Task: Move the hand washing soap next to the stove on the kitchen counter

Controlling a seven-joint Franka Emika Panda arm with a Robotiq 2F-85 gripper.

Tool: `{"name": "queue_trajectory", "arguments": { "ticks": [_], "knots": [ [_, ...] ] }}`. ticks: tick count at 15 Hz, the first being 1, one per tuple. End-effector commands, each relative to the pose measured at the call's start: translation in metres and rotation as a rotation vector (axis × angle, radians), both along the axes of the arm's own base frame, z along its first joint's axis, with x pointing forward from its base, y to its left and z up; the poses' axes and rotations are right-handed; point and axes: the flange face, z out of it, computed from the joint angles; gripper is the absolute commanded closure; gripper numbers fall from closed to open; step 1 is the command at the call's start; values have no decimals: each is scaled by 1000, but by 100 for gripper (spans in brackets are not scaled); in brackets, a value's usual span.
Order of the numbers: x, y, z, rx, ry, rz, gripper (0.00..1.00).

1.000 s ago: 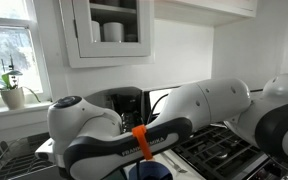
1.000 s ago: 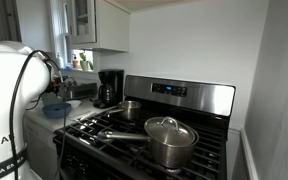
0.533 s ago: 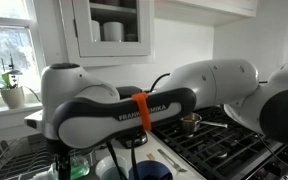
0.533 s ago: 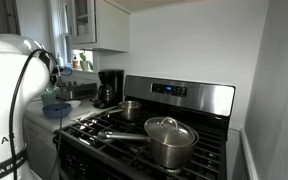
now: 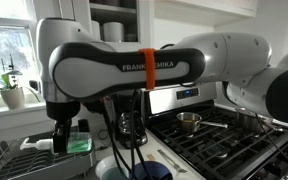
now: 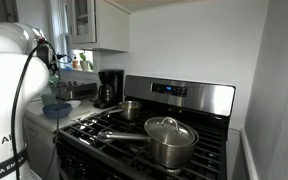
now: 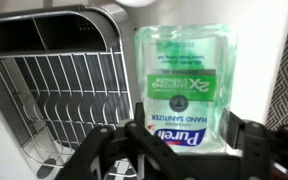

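The gripper needs to release the hand sanitizer on the counter (image 5: 153, 155) between the blue bowl and the stove.
The hand sanitizer is a clear Purell pump bottle with a green label (image 7: 184, 80). It also shows as a green shape in an exterior view (image 5: 77, 143). My gripper (image 7: 174, 140) points down, and its two black fingers press on both sides of the bottle's upper end. In an exterior view the gripper (image 5: 62, 135) hangs beside the dish rack, far left of the stove (image 5: 219, 135). The steel stove (image 6: 184, 98) carries pots. The whitish kitchen counter (image 6: 39, 122) lies between the stove and the sink side.
A wire dish rack (image 7: 54, 90) sits right beside the bottle. A black coffee maker (image 6: 109, 88) stands at the back of the counter. A blue bowl (image 6: 56, 108) lies on the counter near the stove. A potted plant (image 5: 12, 95) is on the sill. My arm (image 5: 134, 65) spans the counter.
My arm has risen and swung up across the view. The gripper and the green bottle now sit higher in the exterior view than half a second ago.
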Motion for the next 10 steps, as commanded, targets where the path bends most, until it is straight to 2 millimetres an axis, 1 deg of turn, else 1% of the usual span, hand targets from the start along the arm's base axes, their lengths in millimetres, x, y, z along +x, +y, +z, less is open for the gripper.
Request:
{"name": "queue_trajectory", "arguments": {
  "ticks": [1, 6, 8, 10],
  "knots": [
    [0, -13, 20, -8, 45, -157, 56],
    [6, -18, 25, 46, 67, -357, 56],
    [6, -16, 24, 69, 66, -401, 56],
    [4, -18, 21, 54, 80, -434, 56]
  ]
}}
